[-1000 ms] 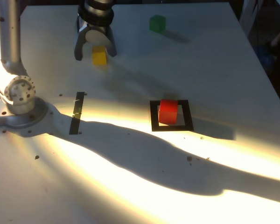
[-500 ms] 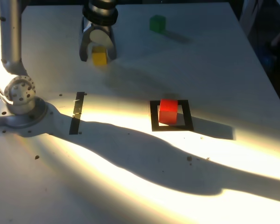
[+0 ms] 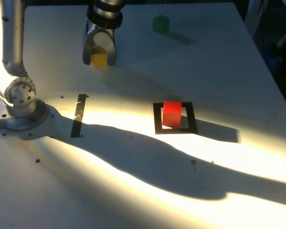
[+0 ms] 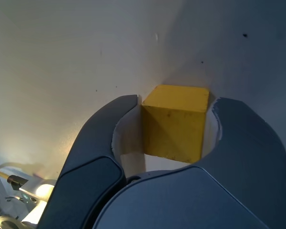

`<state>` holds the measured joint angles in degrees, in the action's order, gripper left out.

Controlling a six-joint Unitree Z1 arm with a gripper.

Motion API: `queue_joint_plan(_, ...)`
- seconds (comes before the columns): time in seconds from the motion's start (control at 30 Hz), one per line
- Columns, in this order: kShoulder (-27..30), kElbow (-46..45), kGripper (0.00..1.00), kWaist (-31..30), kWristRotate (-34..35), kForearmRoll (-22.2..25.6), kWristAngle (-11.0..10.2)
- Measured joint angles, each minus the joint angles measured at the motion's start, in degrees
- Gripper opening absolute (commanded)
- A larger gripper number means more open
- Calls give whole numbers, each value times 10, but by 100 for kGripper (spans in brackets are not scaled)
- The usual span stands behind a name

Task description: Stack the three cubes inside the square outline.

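Next, I let go of the yellow cube with my gripper on top of the red cube (image 3: 173, 105).
A yellow cube (image 3: 98, 59) rests on the white table at the back, towards the exterior view's left. My gripper (image 3: 99, 61) reaches down over it, and in the wrist view the gripper (image 4: 175, 102) has both dark fingers pressed against opposite sides of the yellow cube (image 4: 176, 121), so it is shut on it. Inside the black square outline (image 3: 157, 129), near the table's middle, stands a red cube (image 3: 171, 113). A green cube (image 3: 160, 24) sits alone at the far back, to the right of the gripper in the exterior view.
The arm's base (image 3: 19, 102) stands at the exterior view's left. A straight black tape strip (image 3: 79, 116) lies between the base and the square. Long shadows and a bright band of sunlight cross the table. The table's right edge (image 3: 271, 81) runs diagonally.
The gripper has narrowed its fingers from a wide spread around the yellow cube until they touch its sides. It has also shifted slightly to the exterior view's right.
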<state>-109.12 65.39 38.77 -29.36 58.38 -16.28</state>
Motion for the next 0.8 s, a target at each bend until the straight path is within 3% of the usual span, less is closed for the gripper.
queue_joint_plan(0.2,45,16,30,-93,76,64,8)
queue_joint_plan(0.43,68,118,30,-228,187,178,69)
queue_joint_plan(0.67,61,181,30,-360,270,204,128)
queue_joint_plan(0.8,26,234,30,-431,294,223,133)
